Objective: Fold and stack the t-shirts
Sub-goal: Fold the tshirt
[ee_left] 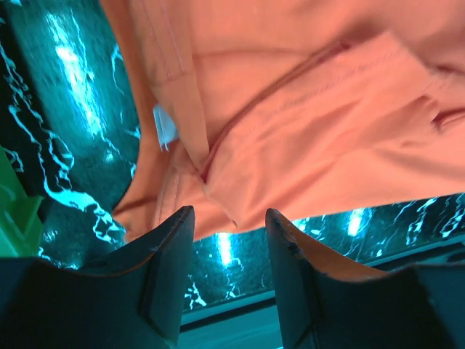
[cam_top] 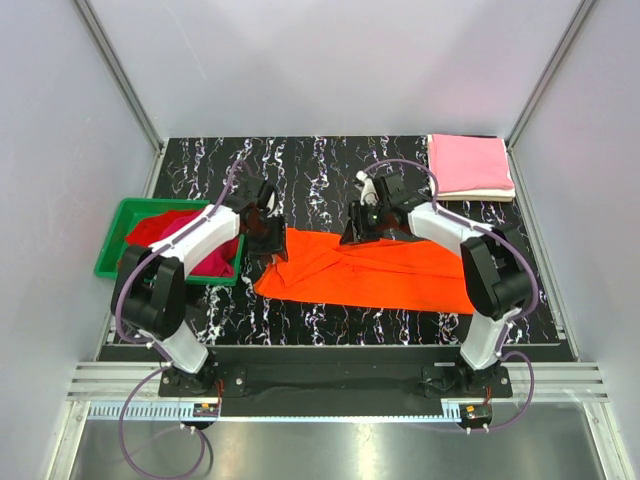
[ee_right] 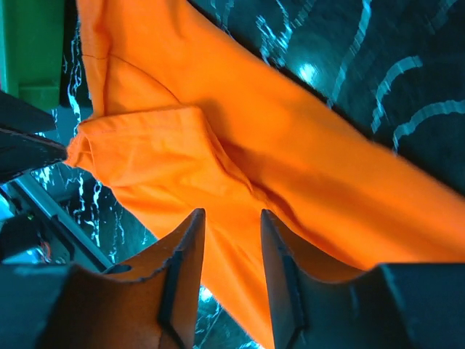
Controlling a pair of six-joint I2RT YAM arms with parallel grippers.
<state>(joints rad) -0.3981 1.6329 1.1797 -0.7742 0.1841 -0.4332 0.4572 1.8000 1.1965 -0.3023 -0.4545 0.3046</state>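
Observation:
The tip of the folded sleeve by the collar reaches the orange t-shirt's near edge, so next the left gripper pinches the sleeve's tip (ee_left: 228, 211) and pulls it inward before folding.
The bright orange t-shirt (cam_top: 375, 270) lies spread and rumpled across the middle of the table. My left gripper (cam_top: 275, 245) is open just above its upper left corner; in the left wrist view (ee_left: 229, 218) the shirt's collar and label (ee_left: 166, 125) lie beyond the empty jaws. My right gripper (cam_top: 358, 232) is open over the shirt's upper edge; in the right wrist view (ee_right: 231, 218) orange cloth (ee_right: 240, 145) lies below the spread fingers, not gripped. A folded pink shirt (cam_top: 470, 163) lies on a cream-white one (cam_top: 485, 194) at the far right. Red (cam_top: 150, 228) and crimson-magenta (cam_top: 210, 258) shirts lie in the bin.
The green plastic bin (cam_top: 112, 240) stands at the table's left edge, close to my left arm; it also shows in the left wrist view (ee_left: 14, 218) and right wrist view (ee_right: 29, 43). Black marbled tabletop (cam_top: 320, 165) lies beyond the orange shirt. Enclosure walls stand around.

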